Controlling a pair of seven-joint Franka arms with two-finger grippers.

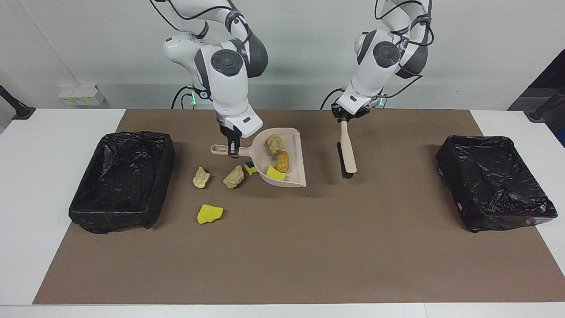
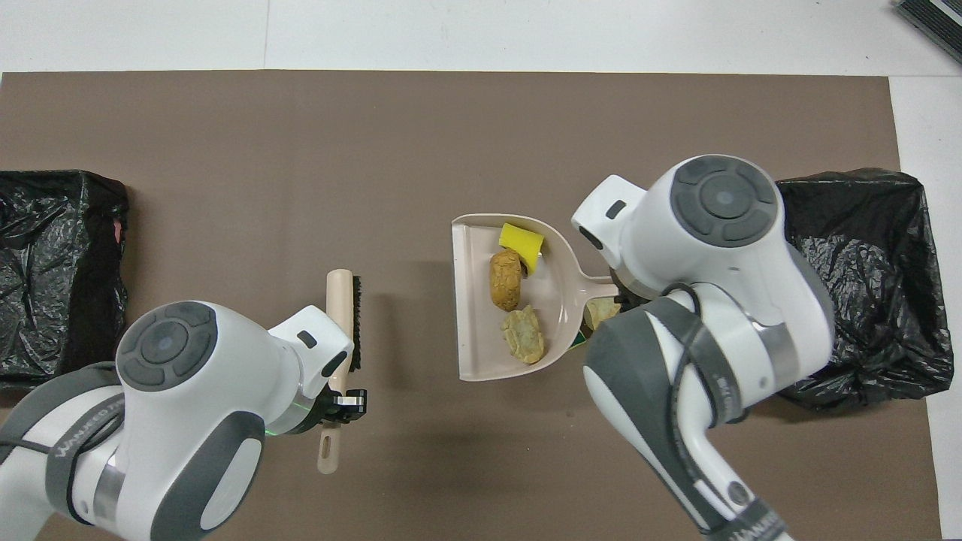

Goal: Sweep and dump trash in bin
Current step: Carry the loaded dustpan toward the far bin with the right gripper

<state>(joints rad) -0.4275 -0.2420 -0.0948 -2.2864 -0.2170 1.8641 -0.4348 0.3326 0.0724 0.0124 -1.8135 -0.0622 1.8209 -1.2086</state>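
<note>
Next, my left gripper releases the brush, now hanging bristles-down over the mat, on the bare brown mat [image 2: 398, 427] between itself and the dustpan's near corner.
My right gripper [image 1: 232, 149] is shut on the handle of the beige dustpan [image 1: 293, 145], held tilted above the mat. In the pan lie a pale lump [image 1: 275, 143], a golden-brown piece [image 1: 282, 161] and a yellow sponge chunk [image 1: 275, 173]; they also show in the overhead view, in the dustpan [image 2: 473, 300]. On the mat under and beside the pan lie a green-yellow sponge [image 1: 250, 168], two beige lumps [image 1: 234, 176] [image 1: 201, 177] and a yellow sponge [image 1: 209, 213]. My left gripper [image 1: 343, 115] is shut on the brush [image 1: 347, 152], hanging bristles-down over the mat.
A black-lined bin [image 1: 119, 212] stands at the right arm's end of the table, next to the loose scraps. A second black-lined bin [image 1: 499, 216] stands at the left arm's end. A brown mat [image 1: 282, 247] covers the table's middle.
</note>
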